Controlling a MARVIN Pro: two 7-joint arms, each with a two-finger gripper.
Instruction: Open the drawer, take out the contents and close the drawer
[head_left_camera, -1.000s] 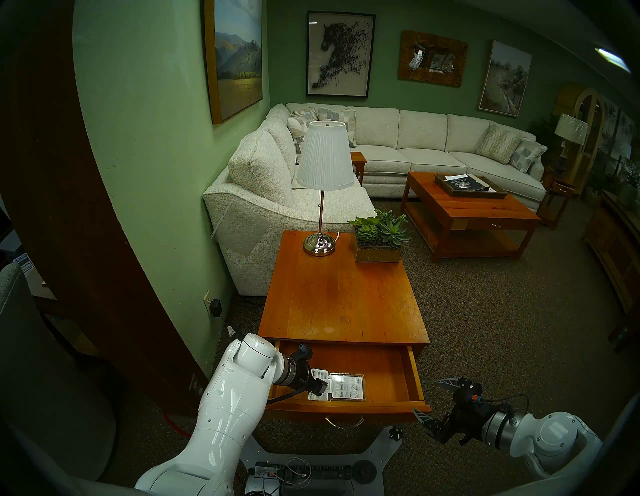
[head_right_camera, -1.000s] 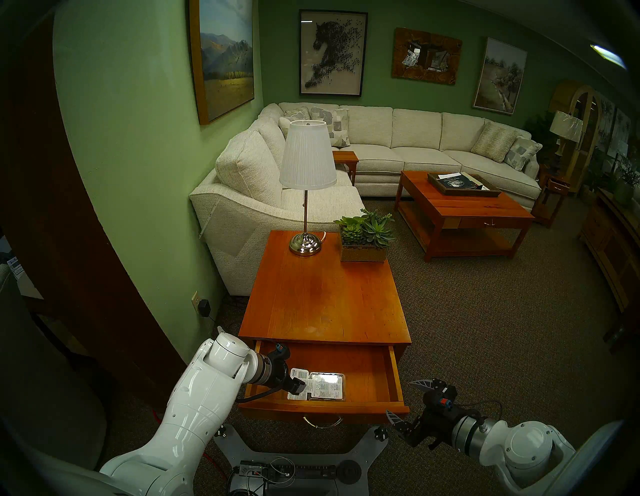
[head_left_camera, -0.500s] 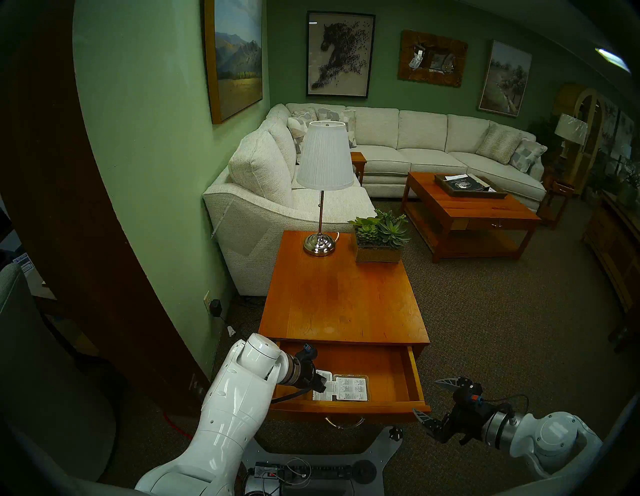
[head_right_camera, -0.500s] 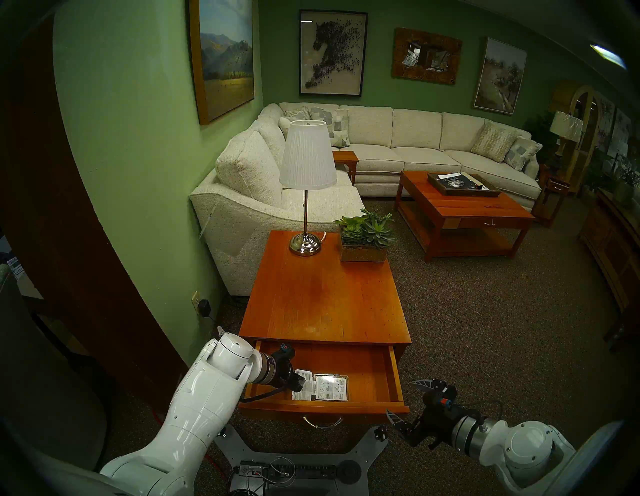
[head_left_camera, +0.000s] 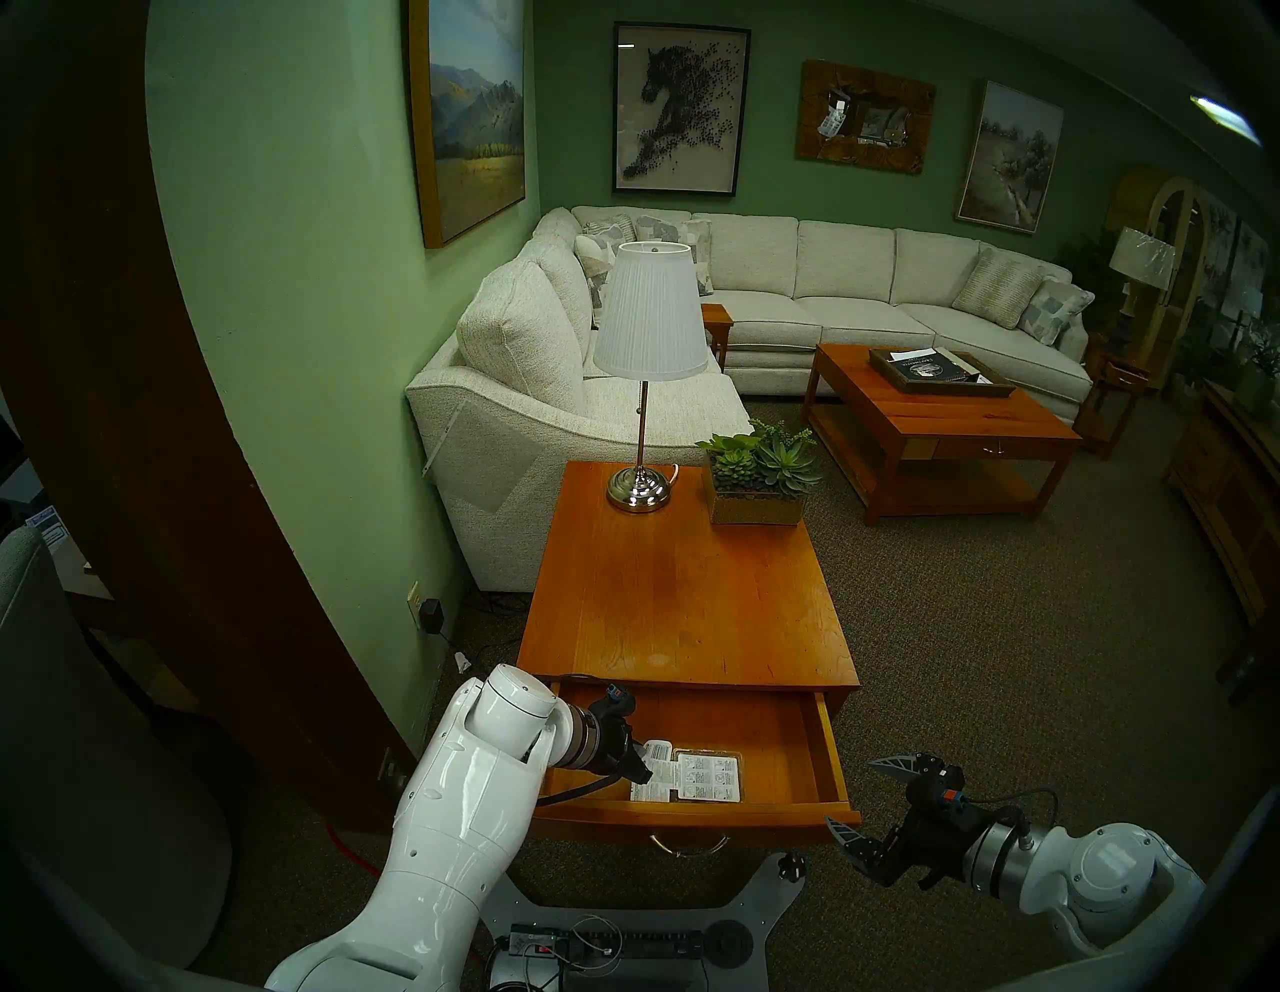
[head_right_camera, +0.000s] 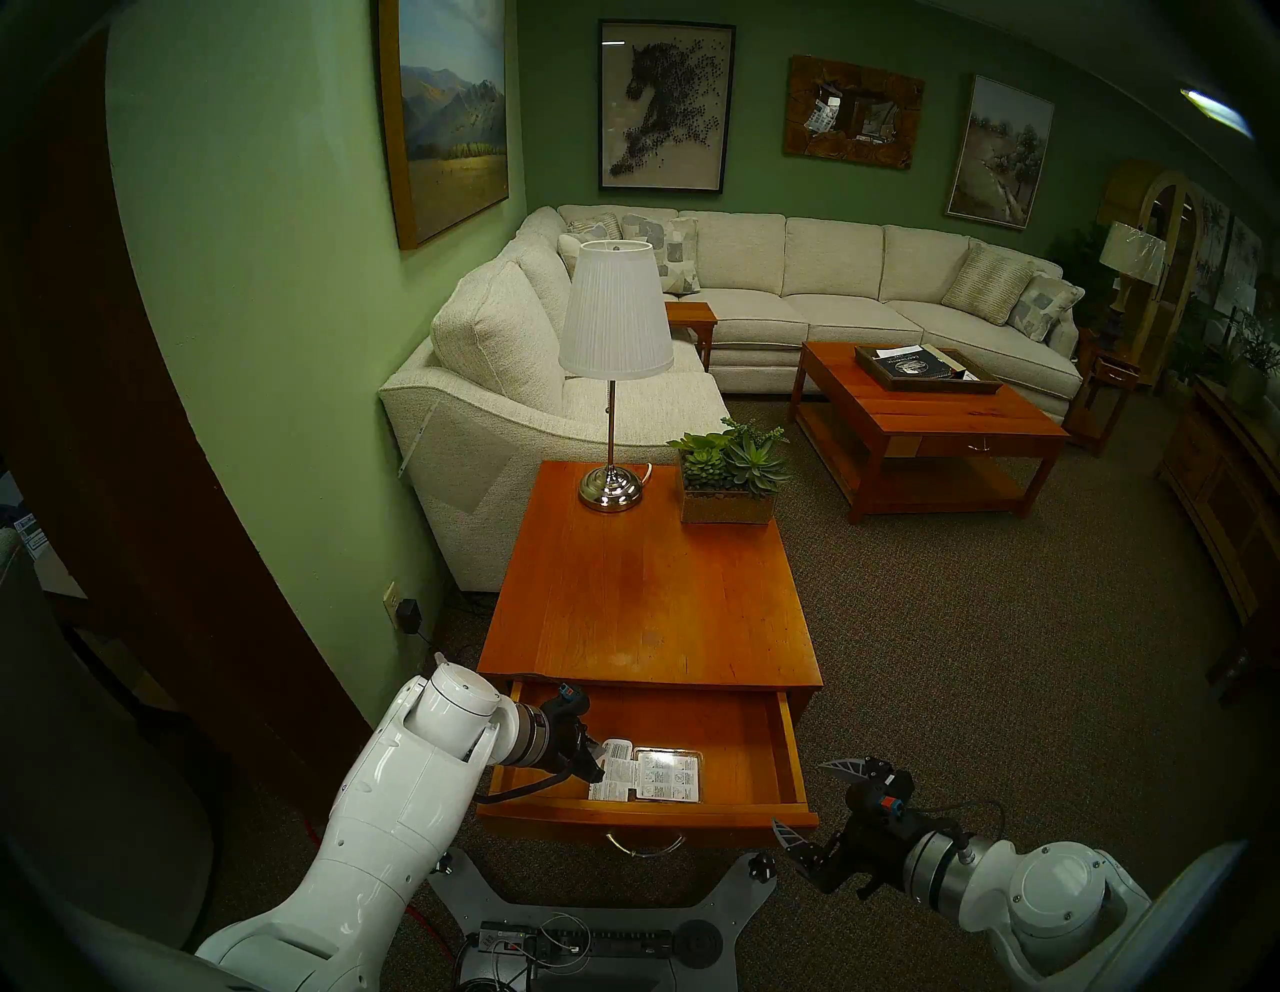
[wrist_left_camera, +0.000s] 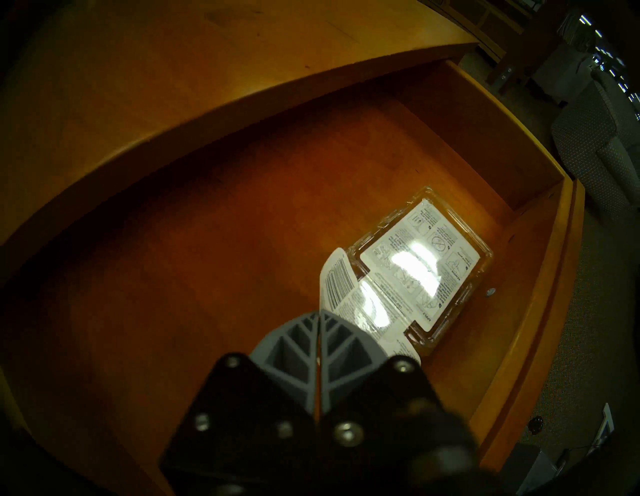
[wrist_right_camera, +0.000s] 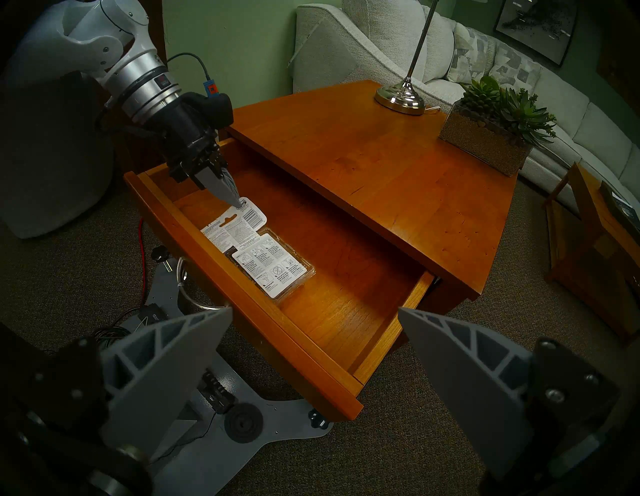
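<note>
Next, my left gripper lets go of the blister pack on the side table top, near the side table top's edge (head_left_camera: 683, 640) above the open drawer.
The wooden drawer (head_left_camera: 692, 814) of the side table stands pulled out, its metal bail handle (head_left_camera: 689, 846) at the front. The clear blister pack (head_left_camera: 706, 776) with white printed card lies inside at the front left; it also shows in the left wrist view (wrist_left_camera: 422, 263) and the right wrist view (wrist_right_camera: 273, 270). My left gripper (head_left_camera: 644, 765) reaches into the drawer's left end and is shut on the pack's hang-tab end (wrist_right_camera: 242, 207), which curls up at the fingertips (wrist_left_camera: 329, 325). My right gripper (head_left_camera: 852, 795) is open and empty, off the drawer's front right corner.
On the side table top (head_left_camera: 686, 603) a lamp (head_left_camera: 638, 488) and a succulent planter (head_left_camera: 758, 485) stand at the far end. A white sofa (head_left_camera: 526, 415) lies behind, a coffee table (head_left_camera: 935, 422) at the right. My base plate (head_left_camera: 623, 928) sits under the drawer front.
My left gripper has shifted slightly right inside the drawer, and the blister pack has slid right with it. The right arm has not moved.
</note>
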